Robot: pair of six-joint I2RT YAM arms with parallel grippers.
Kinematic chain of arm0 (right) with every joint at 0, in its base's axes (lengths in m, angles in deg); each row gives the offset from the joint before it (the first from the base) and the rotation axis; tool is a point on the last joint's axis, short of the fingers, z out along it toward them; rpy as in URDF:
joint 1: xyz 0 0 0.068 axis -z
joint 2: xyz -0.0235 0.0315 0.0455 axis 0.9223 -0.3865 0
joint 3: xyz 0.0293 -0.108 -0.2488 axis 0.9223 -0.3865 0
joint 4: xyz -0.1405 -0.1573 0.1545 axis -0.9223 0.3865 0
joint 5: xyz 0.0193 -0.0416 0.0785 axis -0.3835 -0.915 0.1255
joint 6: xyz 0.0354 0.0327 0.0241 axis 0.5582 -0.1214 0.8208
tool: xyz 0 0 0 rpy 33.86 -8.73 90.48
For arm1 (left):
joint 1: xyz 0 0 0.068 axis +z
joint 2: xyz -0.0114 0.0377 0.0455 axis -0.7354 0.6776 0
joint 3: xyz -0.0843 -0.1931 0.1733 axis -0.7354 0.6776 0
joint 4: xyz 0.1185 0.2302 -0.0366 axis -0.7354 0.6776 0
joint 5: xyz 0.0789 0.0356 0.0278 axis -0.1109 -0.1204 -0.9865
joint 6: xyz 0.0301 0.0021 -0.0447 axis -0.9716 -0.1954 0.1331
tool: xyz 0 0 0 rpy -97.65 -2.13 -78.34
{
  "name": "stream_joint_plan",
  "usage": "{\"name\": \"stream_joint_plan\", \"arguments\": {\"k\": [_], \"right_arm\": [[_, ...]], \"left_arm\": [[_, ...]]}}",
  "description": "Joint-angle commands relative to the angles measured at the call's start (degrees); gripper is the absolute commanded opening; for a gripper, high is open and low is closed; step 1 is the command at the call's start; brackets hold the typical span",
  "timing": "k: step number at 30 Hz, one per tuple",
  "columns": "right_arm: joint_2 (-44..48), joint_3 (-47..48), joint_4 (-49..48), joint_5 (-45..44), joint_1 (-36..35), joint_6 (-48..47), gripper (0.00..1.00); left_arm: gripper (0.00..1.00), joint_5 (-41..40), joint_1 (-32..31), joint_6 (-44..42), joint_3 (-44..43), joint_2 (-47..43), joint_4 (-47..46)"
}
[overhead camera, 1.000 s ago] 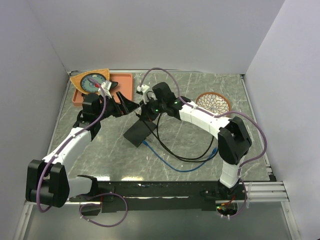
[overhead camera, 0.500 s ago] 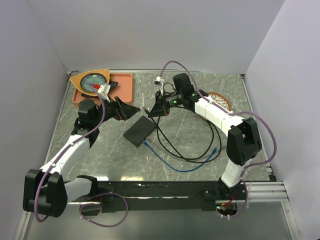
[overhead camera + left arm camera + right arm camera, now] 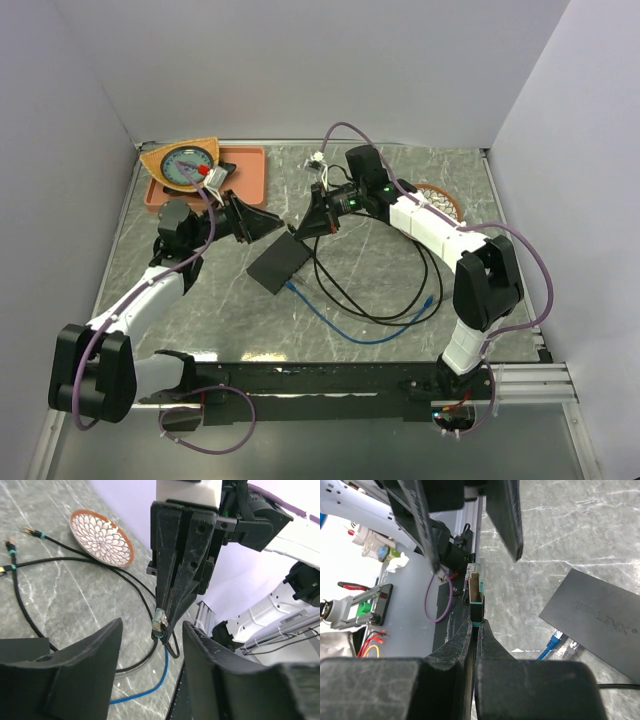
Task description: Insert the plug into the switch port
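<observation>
I will hold the plug with my left gripper, as its clip faces the side, while my right gripper takes hold of the black cable [image 3: 476, 613] again so the plug's clip faces up.
The black switch [image 3: 280, 262] lies flat on the table and also shows in the right wrist view [image 3: 600, 622]. Its ports are on the near edge, hidden from me; a blue cable [image 3: 330, 325] is plugged in there [image 3: 552, 641]. My right gripper [image 3: 302, 227] [image 3: 475, 624] is shut on the black cable just behind its clear plug [image 3: 475, 586], held above the table behind the switch. My left gripper [image 3: 272, 226] [image 3: 152, 626] is open, its fingers on either side of the plug [image 3: 160, 618] without touching it.
The black cable [image 3: 370, 300] loops over the table to the right of the switch. A patterned plate [image 3: 440, 200] sits at the back right. An orange tray [image 3: 245, 170] with a round dial stands at the back left.
My right gripper swung the plug to the right, then stayed nearly still. My left gripper has closed in from the left, and its open fingers now bracket the plug.
</observation>
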Motion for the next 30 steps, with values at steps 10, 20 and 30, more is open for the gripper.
{"name": "stream_joint_plan", "arguments": {"k": [10,20,30], "right_arm": [[-1.28,3.85,0.69,0.32,-0.85,0.15,0.0],[-0.41,3.94,1.13,-4.6,-1.03,0.32,0.0],[6.36,0.95,-1.24,-19.8,-1.38,0.24,0.74]], "left_arm": [[0.39,1.21,-2.58,0.21,-4.32,3.09,-1.92],[0.01,-0.28,-3.9,-1.28,-5.9,4.41,1.94],[0.01,-11.36,-3.9,-2.34,-7.92,2.39,13.72]]}}
